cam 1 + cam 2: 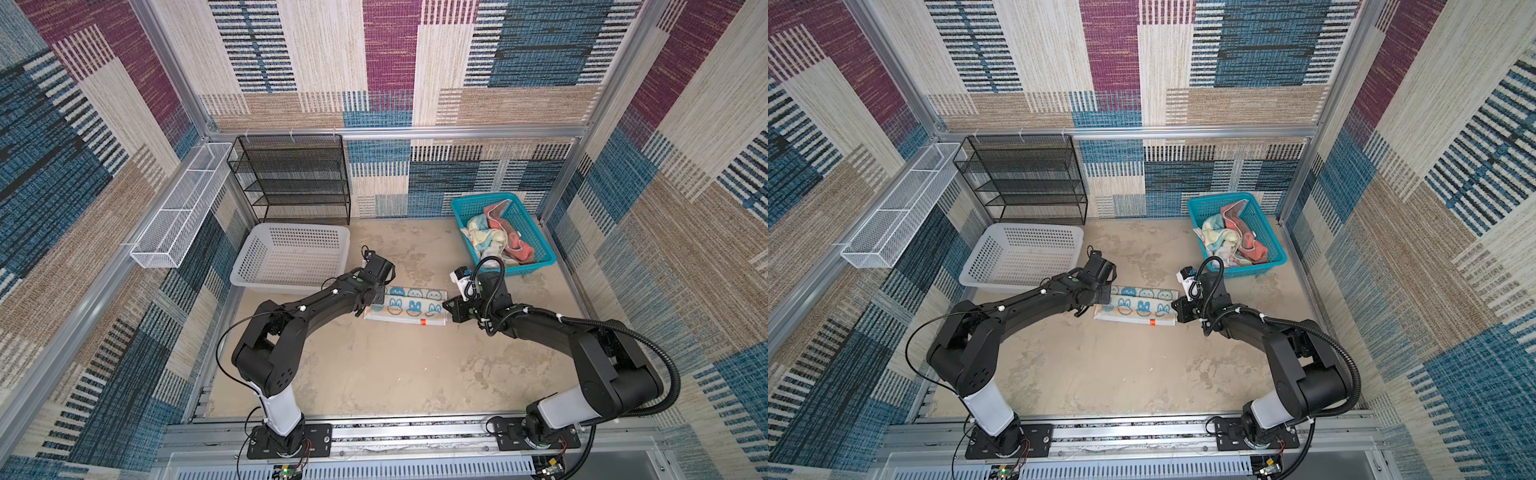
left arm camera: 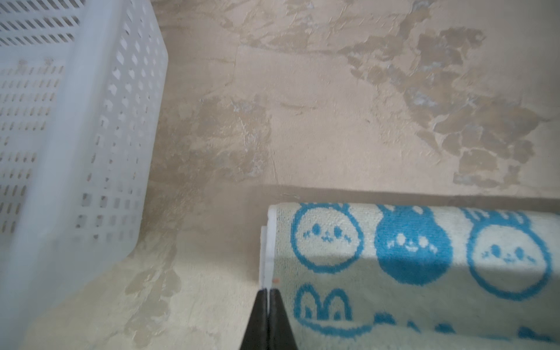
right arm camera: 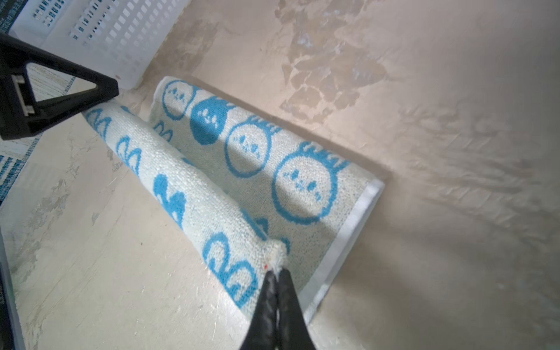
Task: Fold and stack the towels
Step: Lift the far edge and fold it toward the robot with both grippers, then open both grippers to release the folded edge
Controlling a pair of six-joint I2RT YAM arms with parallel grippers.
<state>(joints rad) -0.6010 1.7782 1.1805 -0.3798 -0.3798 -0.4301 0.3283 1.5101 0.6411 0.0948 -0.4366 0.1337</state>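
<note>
The left gripper holds only the raised near half of the towel, so it should put that down and pinch all layers at the towel's end [image 2: 278, 253] by the white basket.
A white towel with blue cartoon faces [image 1: 409, 305] [image 1: 1138, 307] lies stretched across the middle of the table between my two grippers. My left gripper [image 1: 369, 309] [image 2: 269, 290] is shut on the towel's left edge. My right gripper [image 1: 446, 308] [image 3: 276, 269] is shut on a bunched corner at the right end. The near half of the towel [image 3: 169, 181] is lifted and rolls over the flat far half [image 2: 424, 257]. More towels [image 1: 496, 237] [image 1: 1229, 237], pale yellow and coral, lie crumpled in the teal basket [image 1: 482, 199].
A white perforated basket [image 1: 291, 227] [image 2: 75, 121] stands just behind my left gripper, close to the towel's left end. A black mesh shelf [image 1: 295, 178] stands at the back wall and a white wire tray [image 1: 183, 208] hangs on the left wall.
</note>
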